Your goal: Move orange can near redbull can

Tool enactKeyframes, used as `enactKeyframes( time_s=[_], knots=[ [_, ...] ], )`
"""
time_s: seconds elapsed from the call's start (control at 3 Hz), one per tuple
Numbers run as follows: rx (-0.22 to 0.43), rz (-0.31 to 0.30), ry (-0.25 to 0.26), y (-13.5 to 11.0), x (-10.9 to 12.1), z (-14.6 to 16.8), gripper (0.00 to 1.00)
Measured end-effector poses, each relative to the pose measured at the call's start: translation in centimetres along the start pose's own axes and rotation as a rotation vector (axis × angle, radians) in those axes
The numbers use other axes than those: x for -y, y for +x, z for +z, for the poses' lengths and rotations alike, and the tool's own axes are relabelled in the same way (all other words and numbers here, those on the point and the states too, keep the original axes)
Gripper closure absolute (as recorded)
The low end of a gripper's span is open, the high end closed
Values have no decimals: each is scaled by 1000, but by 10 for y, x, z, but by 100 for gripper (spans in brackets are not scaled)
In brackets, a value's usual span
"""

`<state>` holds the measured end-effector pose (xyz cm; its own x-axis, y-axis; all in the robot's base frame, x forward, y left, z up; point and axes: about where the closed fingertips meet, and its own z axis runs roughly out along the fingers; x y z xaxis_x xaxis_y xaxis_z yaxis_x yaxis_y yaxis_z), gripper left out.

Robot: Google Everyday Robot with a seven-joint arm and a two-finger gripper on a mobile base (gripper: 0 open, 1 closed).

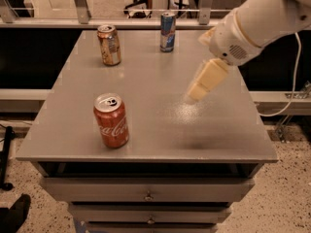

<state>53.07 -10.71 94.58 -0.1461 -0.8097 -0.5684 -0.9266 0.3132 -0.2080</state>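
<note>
Next, I grip the middle of the orange can point(110, 46), behind the red Coca-Cola can.
The orange can point(109, 44) stands upright at the far left of the grey table point(155, 130). The redbull can point(167, 31), slim and blue-silver, stands upright at the far middle, about a can's height to the right of the orange can. My gripper point(194, 93) hangs over the right middle of the table, pale fingers pointing down-left, holding nothing. It is well to the right of and nearer than both cans.
A red Coca-Cola can point(111, 120) stands upright near the front left of the table. Drawers point(148, 196) sit under the tabletop. A rail point(146, 11) runs behind the far edge. A cable point(291, 81) hangs at the right.
</note>
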Motion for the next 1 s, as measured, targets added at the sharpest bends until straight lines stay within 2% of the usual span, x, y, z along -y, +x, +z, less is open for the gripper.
enactKeyframes(
  time_s=[0.33, 0.67, 1.0],
  knots=[
    [42, 2, 17, -12, 8, 8, 0],
    [42, 2, 17, -12, 8, 8, 0],
    [99, 20, 15, -25, 9, 24, 0]
  ],
)
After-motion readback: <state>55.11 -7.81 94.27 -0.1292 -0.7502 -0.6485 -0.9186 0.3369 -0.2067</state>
